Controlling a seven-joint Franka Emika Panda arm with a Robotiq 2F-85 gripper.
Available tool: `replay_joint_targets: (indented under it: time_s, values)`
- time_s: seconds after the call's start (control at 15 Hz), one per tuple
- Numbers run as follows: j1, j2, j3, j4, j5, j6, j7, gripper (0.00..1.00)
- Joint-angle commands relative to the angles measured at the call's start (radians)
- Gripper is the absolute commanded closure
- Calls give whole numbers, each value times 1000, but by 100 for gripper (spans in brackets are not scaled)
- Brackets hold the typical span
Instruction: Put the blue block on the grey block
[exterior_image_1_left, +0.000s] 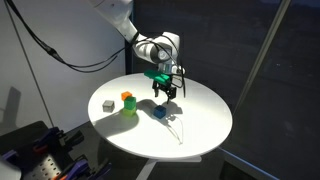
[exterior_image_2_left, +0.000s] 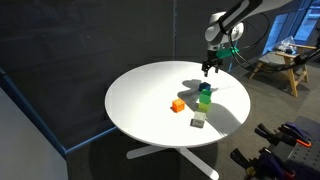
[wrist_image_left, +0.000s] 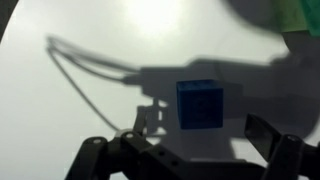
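My gripper will move down next and close on the opposite sides (exterior_image_1_left: 160, 112) (wrist_image_left: 200, 105) of the blue block, the one beside the green block.
The blue block (exterior_image_1_left: 159, 112) (exterior_image_2_left: 205, 88) lies on the white round table (exterior_image_1_left: 200, 110), by itself. In the wrist view the blue block (wrist_image_left: 200, 104) sits in shadow just beyond the open jaws. My gripper (exterior_image_1_left: 166, 92) (exterior_image_2_left: 211, 68) (wrist_image_left: 185, 150) hangs above it, open, with nothing between its fingers (wrist_image_left: 272, 143). The grey block (exterior_image_1_left: 106, 103) (exterior_image_2_left: 198, 120) rests apart from the blue one, across the table, with nothing on top of it.
An orange block (exterior_image_1_left: 127, 97) (exterior_image_2_left: 178, 105) and a green block (exterior_image_1_left: 129, 107) (exterior_image_2_left: 204, 101) stand between the grey and blue blocks. The thin shadow of my arm's cable trails over the tabletop near the blue block. A green blur (wrist_image_left: 300, 20) shows at the wrist view's corner.
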Motion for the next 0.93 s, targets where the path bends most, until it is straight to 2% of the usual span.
replay_joint_targets:
  time_s: [0.0,0.87]
  values:
    - [-27,49,25,61,17,1,-32,0]
    - [-24,141,33,127,-14,-5,-105,0]
